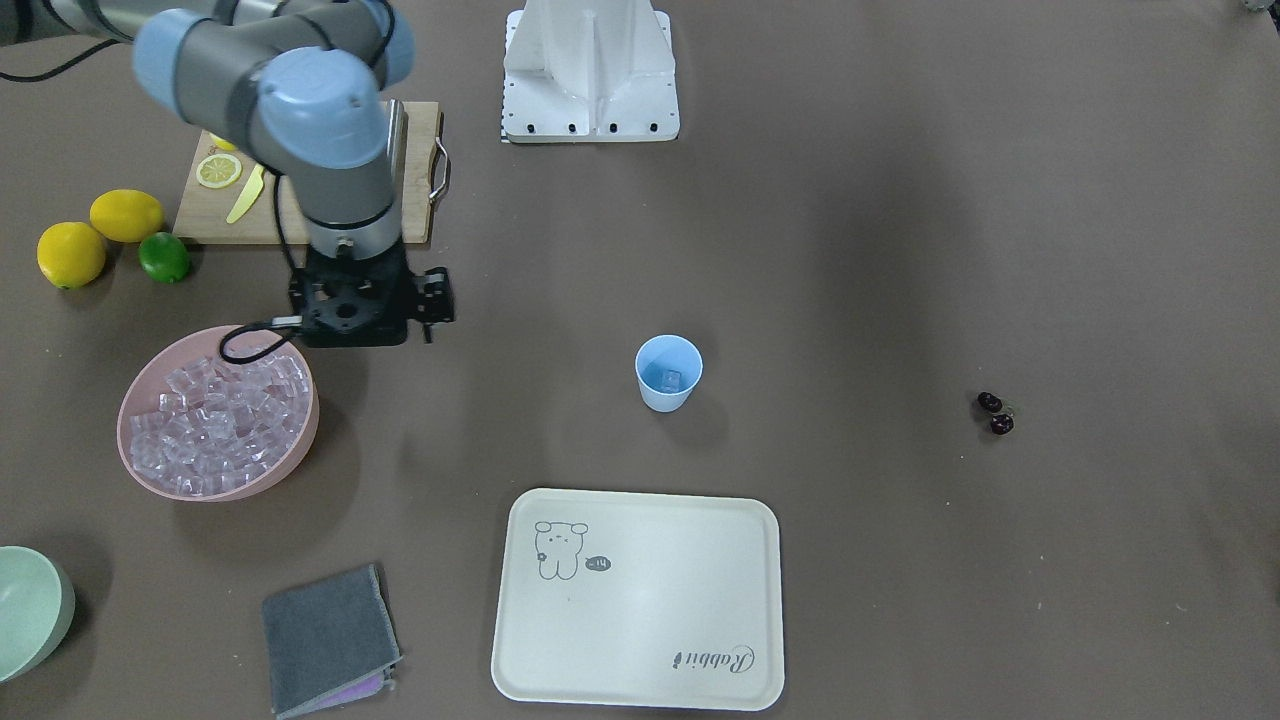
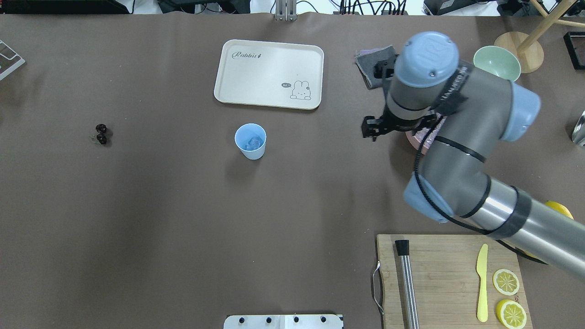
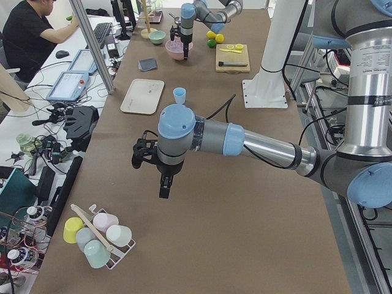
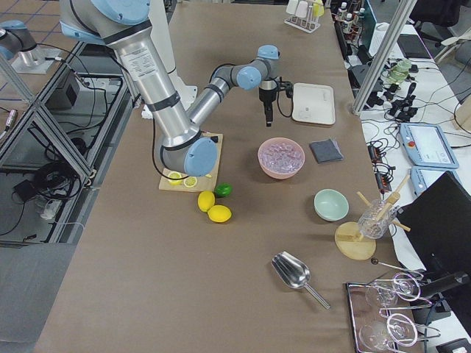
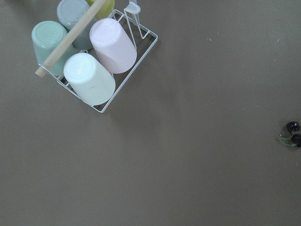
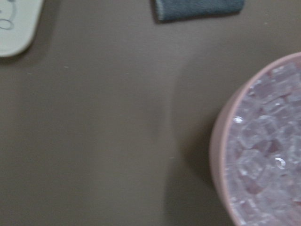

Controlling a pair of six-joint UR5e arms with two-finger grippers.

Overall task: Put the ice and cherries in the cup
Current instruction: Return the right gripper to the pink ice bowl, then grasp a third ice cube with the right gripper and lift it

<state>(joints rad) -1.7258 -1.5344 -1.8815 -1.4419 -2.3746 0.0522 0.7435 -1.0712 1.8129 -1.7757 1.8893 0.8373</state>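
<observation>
The robot's right gripper needs to next move down to the middle of the pink bowl (image 1: 235, 413) and close on another ice cube there.
The light-blue cup (image 1: 668, 373) stands upright mid-table with one ice cube (image 1: 670, 379) inside; it also shows in the overhead view (image 2: 250, 141). The heap of ice (image 1: 215, 425) fills the pink bowl (image 1: 310, 430). The cherries (image 1: 996, 412) lie alone on the table, far from the cup, and sit at the right edge of the left wrist view (image 5: 292, 133). My right gripper (image 1: 352, 305) hangs above the table beside the bowl, its fingertips hidden from its wrist view. My left gripper (image 3: 164, 187) hovers over the table's left end; I cannot tell its state.
A cream tray (image 1: 640, 600) lies beyond the cup, a grey cloth (image 1: 325, 635) beside it. A cutting board (image 1: 200, 215), lemons (image 1: 70, 253), a lime (image 1: 163, 257) and a pale green bowl (image 1: 25, 610) surround the pink bowl. A rack of cups (image 5: 94, 61) lies under the left wrist.
</observation>
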